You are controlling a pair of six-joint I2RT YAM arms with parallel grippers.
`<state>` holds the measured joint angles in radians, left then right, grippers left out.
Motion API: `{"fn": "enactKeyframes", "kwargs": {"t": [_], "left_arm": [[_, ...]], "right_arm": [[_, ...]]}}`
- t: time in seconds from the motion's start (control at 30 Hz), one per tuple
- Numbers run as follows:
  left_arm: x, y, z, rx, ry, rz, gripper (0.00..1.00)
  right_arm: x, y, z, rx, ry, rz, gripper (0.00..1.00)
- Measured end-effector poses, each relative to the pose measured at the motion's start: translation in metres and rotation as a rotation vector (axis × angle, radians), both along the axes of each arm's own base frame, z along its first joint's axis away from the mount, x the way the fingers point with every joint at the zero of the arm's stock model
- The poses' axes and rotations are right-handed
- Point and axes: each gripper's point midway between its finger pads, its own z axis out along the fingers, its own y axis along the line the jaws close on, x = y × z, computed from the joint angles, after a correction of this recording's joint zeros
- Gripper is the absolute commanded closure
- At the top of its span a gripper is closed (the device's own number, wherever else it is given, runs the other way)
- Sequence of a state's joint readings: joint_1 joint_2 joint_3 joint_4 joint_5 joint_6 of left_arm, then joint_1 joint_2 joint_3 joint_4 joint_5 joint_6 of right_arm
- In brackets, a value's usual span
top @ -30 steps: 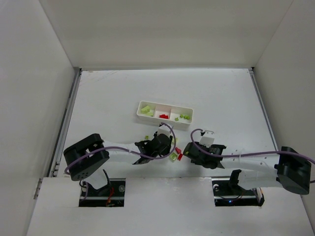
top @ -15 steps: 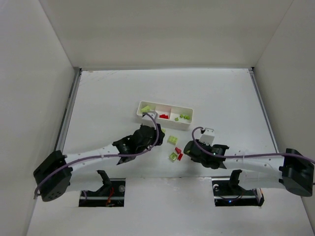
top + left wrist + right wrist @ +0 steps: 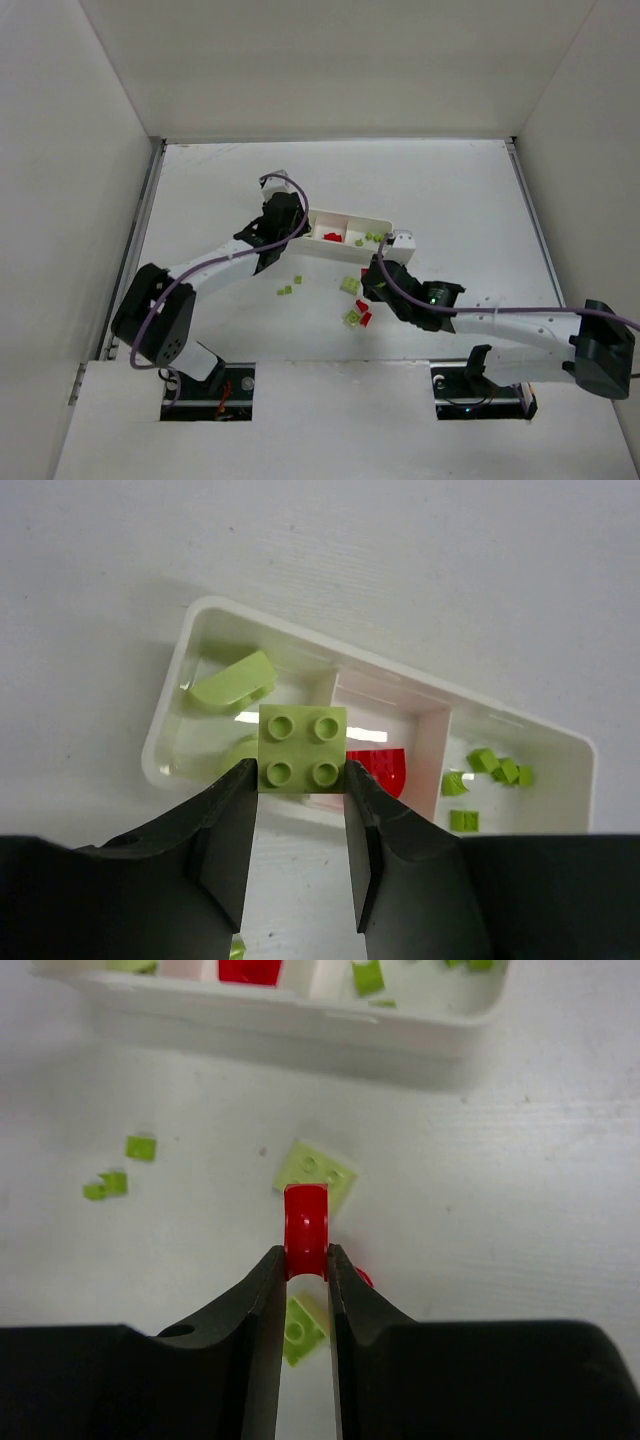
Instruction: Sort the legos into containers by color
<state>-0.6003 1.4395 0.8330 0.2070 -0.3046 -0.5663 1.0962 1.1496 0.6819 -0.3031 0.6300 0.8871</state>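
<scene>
Next, my right gripper releases the red curved lego in the tray's middle compartment (image 3: pixel 323 229), behind the red pieces.
My left gripper (image 3: pixel 275 228) is shut on a lime green 2x2 lego (image 3: pixel 302 749) and holds it over the near edge of the white tray (image 3: pixel 352 216), at its left compartment. That compartment holds a curved green piece (image 3: pixel 232 682); the middle one holds red pieces (image 3: pixel 378 768); the right one holds small green pieces (image 3: pixel 490 770). My right gripper (image 3: pixel 371 274) is shut on a red curved lego (image 3: pixel 306 1230) and holds it above the table in front of the tray (image 3: pixel 300 1015).
Loose legos lie on the table in front of the tray: a green plate (image 3: pixel 316 1175), a green brick (image 3: pixel 300 1332), two red pieces (image 3: pixel 363 306) and small green bits (image 3: pixel 141 1147) further left (image 3: pixel 284 291).
My left arm has swung from the loose pile out to the tray's left end with the green lego. My right gripper has moved from the pile towards the tray.
</scene>
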Motion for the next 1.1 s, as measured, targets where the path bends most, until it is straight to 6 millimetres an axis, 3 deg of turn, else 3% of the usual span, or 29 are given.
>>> {"fn": "enactKeyframes", "kwargs": {"t": [0.27, 0.53, 0.77, 0.93, 1.1], "left_arm": [[0.033, -0.003, -0.025, 0.047, 0.072, 0.026, 0.76], [0.031, 0.01, -0.038, 0.101, 0.108, 0.068, 0.59], [0.029, 0.015, -0.028, 0.103, 0.094, 0.082, 0.55], [0.023, 0.019, -0.015, 0.087, 0.067, 0.086, 0.56], [-0.002, 0.02, -0.006, 0.07, 0.038, 0.07, 0.57]], "right_arm": [[0.062, 0.029, 0.029, 0.022, -0.095, 0.038, 0.78], [0.127, 0.056, 0.029, 0.024, -0.118, 0.04, 0.77], [0.154, 0.077, 0.002, 0.005, -0.085, 0.061, 0.77], [0.167, 0.08, -0.012, -0.007, -0.065, 0.055, 0.74], [0.177, 0.083, -0.013, -0.01, -0.067, 0.05, 0.56]]}}
